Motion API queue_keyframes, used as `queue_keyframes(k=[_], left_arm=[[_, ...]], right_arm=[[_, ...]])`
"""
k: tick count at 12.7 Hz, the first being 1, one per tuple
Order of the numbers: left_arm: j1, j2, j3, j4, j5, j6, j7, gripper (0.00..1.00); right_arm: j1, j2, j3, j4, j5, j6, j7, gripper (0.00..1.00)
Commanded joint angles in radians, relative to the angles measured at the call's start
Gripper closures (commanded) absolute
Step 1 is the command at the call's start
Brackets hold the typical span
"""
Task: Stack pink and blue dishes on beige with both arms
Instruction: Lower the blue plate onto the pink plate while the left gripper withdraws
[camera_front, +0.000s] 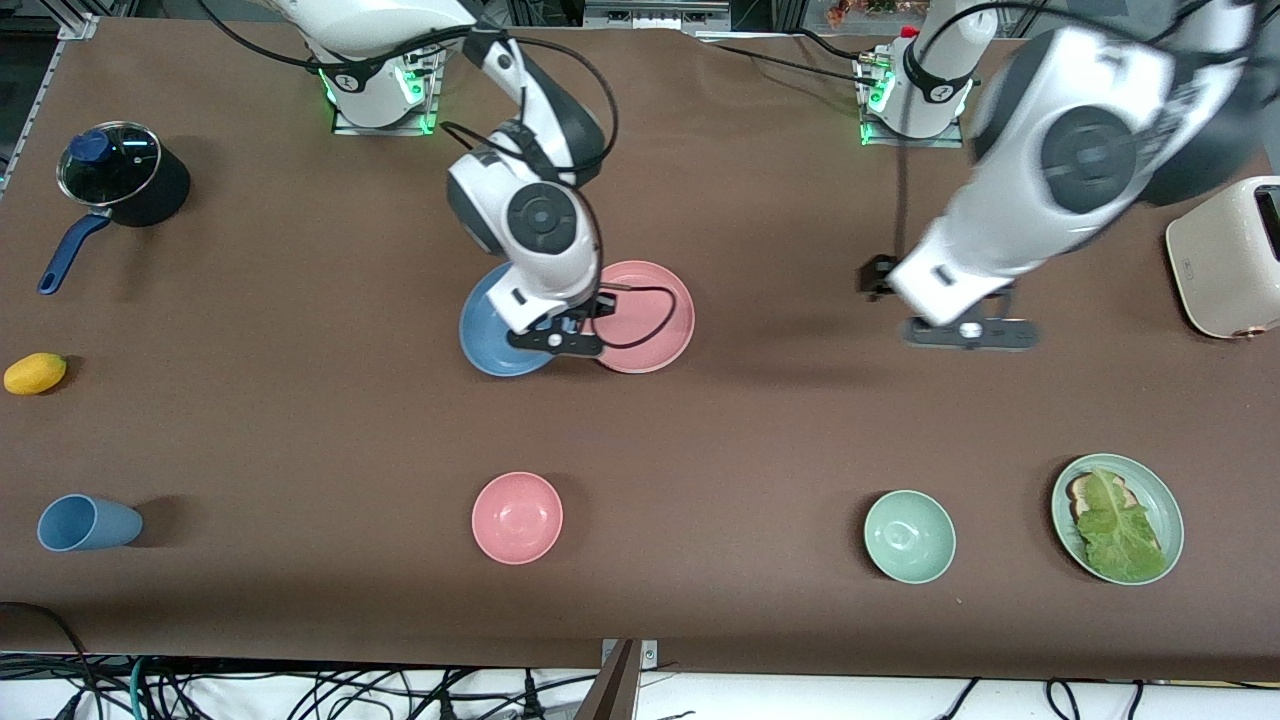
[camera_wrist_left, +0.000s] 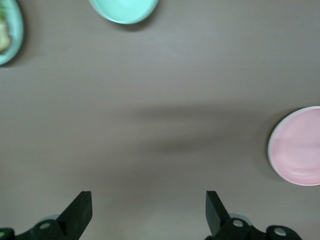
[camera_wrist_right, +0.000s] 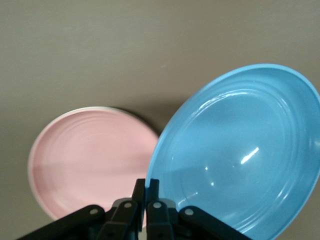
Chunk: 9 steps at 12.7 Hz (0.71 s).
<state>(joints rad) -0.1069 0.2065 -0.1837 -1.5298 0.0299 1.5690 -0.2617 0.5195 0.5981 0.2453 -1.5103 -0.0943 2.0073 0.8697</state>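
I will use my right gripper to set the blue plate down on the middle of the pink plate (camera_front: 638, 317) (camera_wrist_right: 94, 163).
My right gripper (camera_front: 560, 335) (camera_wrist_right: 148, 185) is shut on the rim of the blue plate (camera_front: 490, 335) (camera_wrist_right: 240, 155) and holds it tilted, just above the table. Beside it, toward the left arm's end, the pink plate (camera_front: 645, 315) (camera_wrist_right: 92, 160) (camera_wrist_left: 298, 146) lies flat. A pale beige rim (camera_wrist_right: 31, 170) (camera_wrist_left: 270, 145) shows under the pink plate's edge; the remainder of the beige plate is hidden beneath it. My left gripper (camera_front: 965, 335) (camera_wrist_left: 148, 200) hangs open over bare table, well apart from the plates, with nothing between its fingers.
Near the front edge stand a blue cup (camera_front: 88, 523), a pink bowl (camera_front: 517, 517), a green bowl (camera_front: 909, 536) (camera_wrist_left: 124, 10) and a green plate with lettuce (camera_front: 1117, 517). A lidded pot (camera_front: 120, 180) and a yellow fruit (camera_front: 35, 373) sit at the right arm's end, a toaster (camera_front: 1228, 258) at the left arm's.
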Motion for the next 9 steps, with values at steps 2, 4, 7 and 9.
queue_keyframes(k=[2,4,7,9], left_arm=[[0.12,-0.093,-0.01,0.014,-0.002,-0.108,0.117,0.0],[0.154,-0.156,0.024,-0.012,-0.071,-0.102,0.206,0.0],[0.151,-0.243,0.084,-0.131,-0.111,-0.038,0.276,0.0],[0.1,-0.259,0.14,-0.161,-0.108,-0.014,0.276,0.0]], right_arm=[[0.085,0.087,-0.004,0.163,0.01,-0.016,0.058,1.0],[0.112,0.12,-0.003,0.208,0.015,-0.01,0.061,1.0],[0.142,0.143,-0.003,0.222,0.054,0.063,0.077,1.0],[0.161,0.152,-0.004,0.223,0.057,0.103,0.077,1.0]])
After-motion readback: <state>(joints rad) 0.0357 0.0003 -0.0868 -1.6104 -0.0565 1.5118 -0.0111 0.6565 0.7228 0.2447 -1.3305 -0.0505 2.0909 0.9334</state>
